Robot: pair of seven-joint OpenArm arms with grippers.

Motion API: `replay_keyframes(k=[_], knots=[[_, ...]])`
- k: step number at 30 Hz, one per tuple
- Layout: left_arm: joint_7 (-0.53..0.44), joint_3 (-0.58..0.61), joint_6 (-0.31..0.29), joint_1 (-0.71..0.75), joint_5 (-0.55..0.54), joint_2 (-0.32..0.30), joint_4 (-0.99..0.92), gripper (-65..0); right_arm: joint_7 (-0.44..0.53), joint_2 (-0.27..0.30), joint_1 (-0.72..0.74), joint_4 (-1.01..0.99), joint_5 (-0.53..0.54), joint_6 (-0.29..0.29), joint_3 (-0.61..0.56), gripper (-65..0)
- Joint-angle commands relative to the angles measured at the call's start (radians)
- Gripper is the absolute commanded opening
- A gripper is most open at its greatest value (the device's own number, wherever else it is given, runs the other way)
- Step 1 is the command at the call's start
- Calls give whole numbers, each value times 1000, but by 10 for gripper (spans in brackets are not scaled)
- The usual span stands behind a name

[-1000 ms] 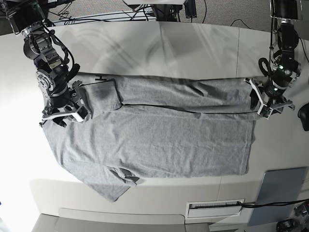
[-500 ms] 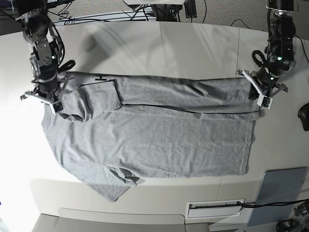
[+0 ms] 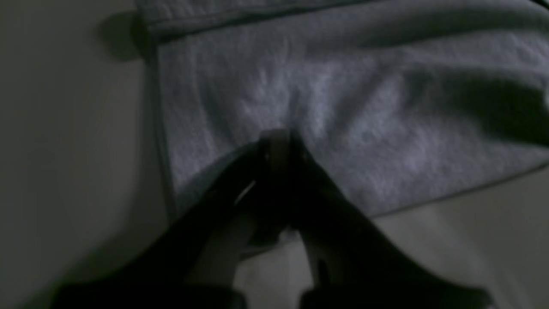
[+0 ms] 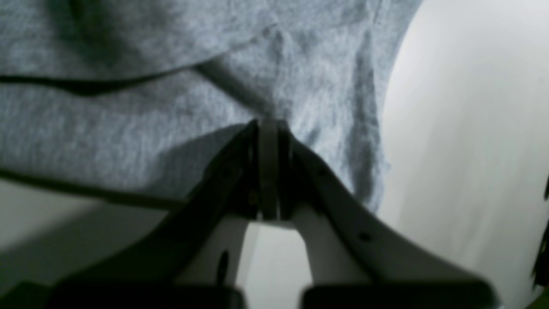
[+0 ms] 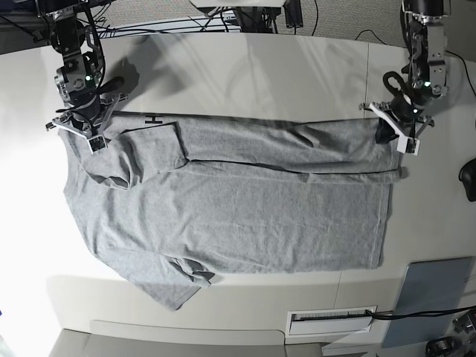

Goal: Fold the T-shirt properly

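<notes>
The T-shirt's corner will drop from my left gripper onto the bare white table (image 5: 399, 49) closer to my base.
The heather-grey T-shirt (image 5: 238, 216) lies spread on the white table (image 5: 245, 74), plain side up, with its far strip folded toward me along a dark line. A sleeve (image 5: 167, 286) sticks out at the near left. My left gripper (image 5: 390, 134) is shut above the shirt's far right corner. In the left wrist view its closed tips (image 3: 276, 137) pinch the cloth (image 3: 364, 107) near the edge. My right gripper (image 5: 80, 134) is shut at the far left shoulder. In the right wrist view its tips (image 4: 268, 126) meet over creased cloth (image 4: 128, 124). Both hold the fabric by its far edge.
A flat grey-blue pad (image 5: 433, 291) lies at the near right corner, with a white slotted panel (image 5: 331, 321) beside it. A black object (image 5: 468, 180) sits at the right edge. Cables (image 5: 171, 26) run along the back. A small black mark (image 5: 155, 119) is on the shirt by its far edge.
Both grippers left the fold line, moved back to the shirt's far edge and went from open to shut. The shirt stayed as it lay.
</notes>
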Motion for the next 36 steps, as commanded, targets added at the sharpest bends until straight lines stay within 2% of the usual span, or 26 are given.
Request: replay_keyframes(k=[1, 6, 11, 16, 20, 26, 29, 32, 34, 36], knots=[[84, 3, -4, 40, 31, -12, -6, -650, -3, 15, -19, 9, -17, -4, 9, -650], [83, 3, -4, 131, 51, -34, 1, -650, 28, 38, -110, 10, -89, -13, 10, -650], [83, 3, -9, 240, 76, -72, 31, -650, 35, 90, -237, 77, -93, -82, 19, -650], [83, -3, -69, 343, 75, -83, 72, -650, 35, 100, -381, 177, -95, -87, 86, -650], [83, -12, -73, 423, 76, -83, 100, -650, 39, 99, -480, 223, -96, -87, 133, -650], [53, -86, -143, 513, 75, -82, 137, -650, 72, 97, -583, 279, -108, -90, 163, -650], [53, -123, -151, 509, 73, -82, 141, -650, 103, 97, -579, 330, -115, -113, 165, -650], [52, -148, -150, 494, 71, -83, 141, -650, 104, 97, -502, 330, -89, -109, 164, -650], [53, -149, -150, 488, 72, -83, 141, -650, 103, 97, -436, 308, -42, -89, 164, -650], [52, -148, -160, 484, 72, -80, 141, -650, 103, 97, -371, 264, 5, -41, 164, -650]])
